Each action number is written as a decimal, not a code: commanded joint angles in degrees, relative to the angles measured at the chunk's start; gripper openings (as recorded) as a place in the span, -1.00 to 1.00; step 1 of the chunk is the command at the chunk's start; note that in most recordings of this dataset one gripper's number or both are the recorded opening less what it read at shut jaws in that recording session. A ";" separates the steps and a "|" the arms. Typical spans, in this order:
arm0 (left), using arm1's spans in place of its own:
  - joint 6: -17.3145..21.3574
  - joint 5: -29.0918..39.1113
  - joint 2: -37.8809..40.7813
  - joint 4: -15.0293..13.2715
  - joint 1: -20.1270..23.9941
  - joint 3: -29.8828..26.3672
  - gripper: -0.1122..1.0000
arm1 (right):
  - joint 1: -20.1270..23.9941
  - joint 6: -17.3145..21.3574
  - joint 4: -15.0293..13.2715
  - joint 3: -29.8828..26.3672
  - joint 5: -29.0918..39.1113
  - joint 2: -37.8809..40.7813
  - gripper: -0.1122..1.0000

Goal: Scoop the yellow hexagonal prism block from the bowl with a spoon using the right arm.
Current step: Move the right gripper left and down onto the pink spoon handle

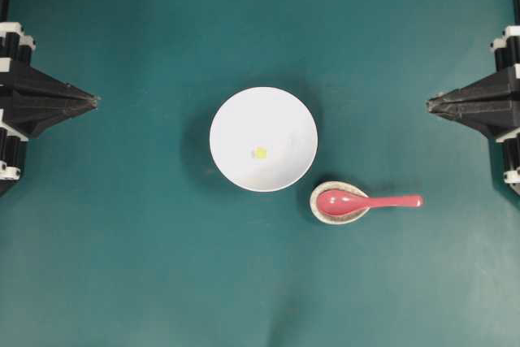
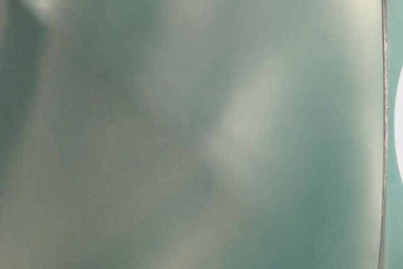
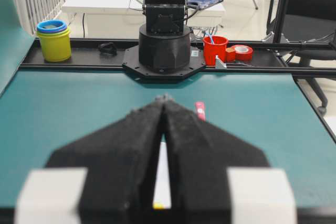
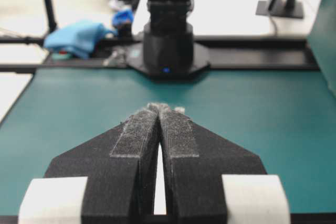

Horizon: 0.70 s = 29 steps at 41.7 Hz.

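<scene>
My right gripper is going to close on the handle [image 1: 385, 201] of the red-pink spoon, near the spoon's scoop, just outside the small speckled dish.
The white bowl [image 1: 244, 119] sits mid-table with the tiny yellow hexagonal prism block [image 1: 259, 152] lying inside it. To its lower right the red-pink spoon [image 1: 370, 201] rests with its scoop in a small speckled dish [image 1: 325, 216], handle pointing right. My left gripper [image 1: 96, 101] is shut at the far left edge, my right gripper [image 1: 429, 104] shut at the far right, both well away from the bowl and holding nothing. In the left wrist view the shut left gripper [image 3: 164, 98] shows the spoon [image 3: 200, 110] handle just beyond it. The right gripper [image 4: 159, 107] is also shut in its wrist view.
The right arm's base [image 3: 165, 40] stands across the table, with a yellow cup [image 3: 54, 40] and a red cup [image 3: 215, 50] on the rail behind. The left arm's base [image 4: 169, 35] faces the right wrist view. The table-level view is a blur.
</scene>
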 commanded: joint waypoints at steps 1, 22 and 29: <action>-0.44 0.79 0.00 0.26 0.09 -0.97 -0.81 | -0.18 0.18 0.18 -0.88 -0.44 0.09 -0.81; -0.35 1.49 -0.44 0.35 0.09 -1.05 -0.80 | -0.26 0.26 0.44 -0.97 -0.44 0.26 -0.32; -0.26 1.49 -0.44 0.35 0.09 -1.05 -0.80 | -0.26 0.35 0.53 -0.88 0.00 0.79 0.22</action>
